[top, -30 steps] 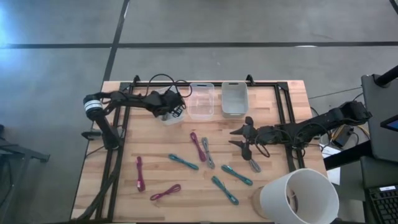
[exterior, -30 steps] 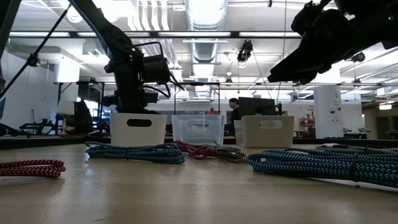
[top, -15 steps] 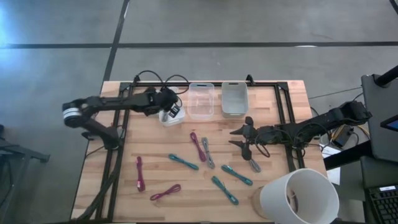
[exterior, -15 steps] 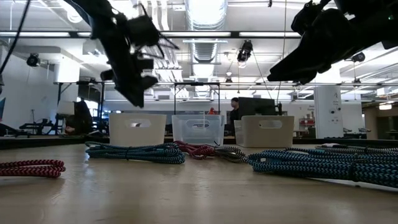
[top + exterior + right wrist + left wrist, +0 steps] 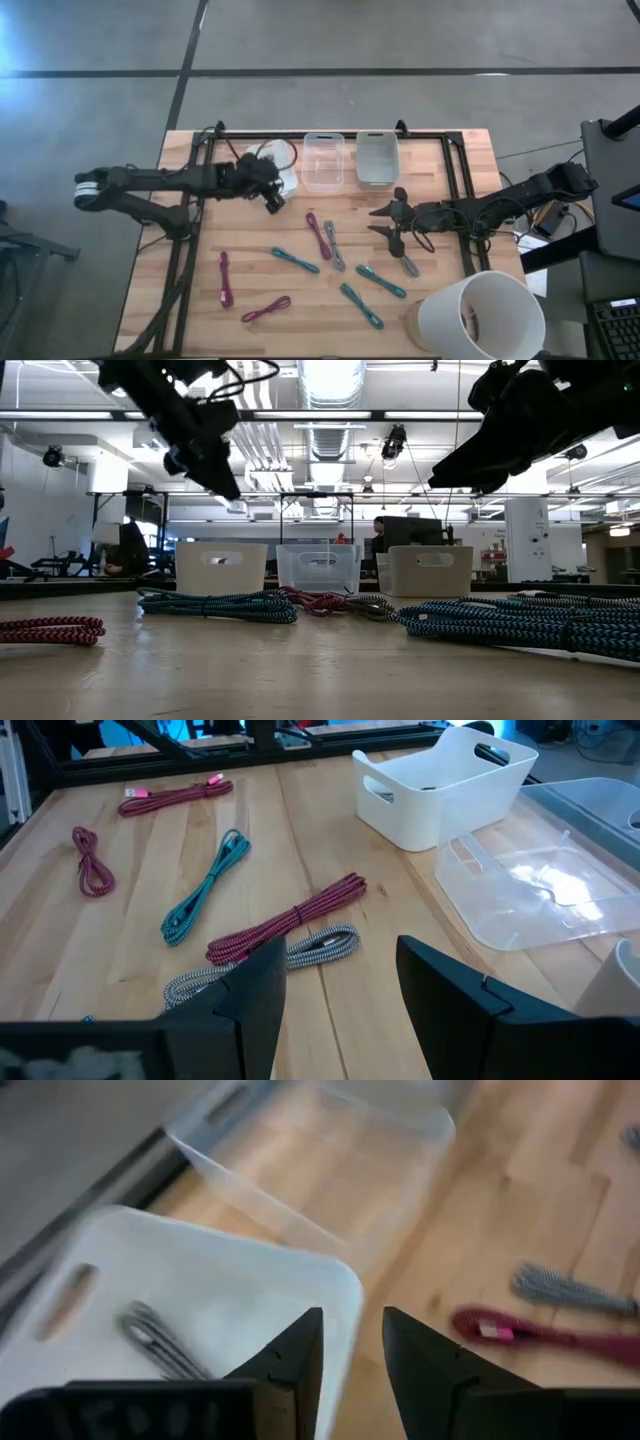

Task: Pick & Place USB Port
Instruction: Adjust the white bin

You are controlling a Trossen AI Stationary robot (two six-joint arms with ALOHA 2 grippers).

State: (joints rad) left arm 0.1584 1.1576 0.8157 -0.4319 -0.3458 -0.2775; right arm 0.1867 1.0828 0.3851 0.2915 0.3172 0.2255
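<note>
The white bin is crooked next to the clear bin, so next my left gripper grabs the white bin's near rim (image 5: pixel 350 1325) and straightens it before the next cable.
Several braided USB cables lie on the wooden table: a red one (image 5: pixel 318 233), two grey ones (image 5: pixel 334 246), teal ones (image 5: pixel 295 260) and magenta ones (image 5: pixel 224 278). Another grey cable (image 5: pixel 152 1342) lies inside the white bin (image 5: pixel 285 172) at the far edge. My left gripper (image 5: pixel 272 202) hovers high at the bin's near side, slanting down. Its fingers (image 5: pixel 300 1355) stand a little apart with nothing between them. My right gripper (image 5: pixel 385 222) waits open above the table's right half, holding nothing.
A clear bin (image 5: pixel 323 160) and a grey bin (image 5: pixel 377 158) stand beside the white one along the far edge. A big white cylinder (image 5: pixel 482 315) stands at the near right corner. A black frame (image 5: pixel 460 170) runs along the table's sides.
My left gripper has risen out of the white bin and drawn back toward the table's left and near side. It has tipped from pointing nearly straight down to slanting. The grey cable stays in the bin.
</note>
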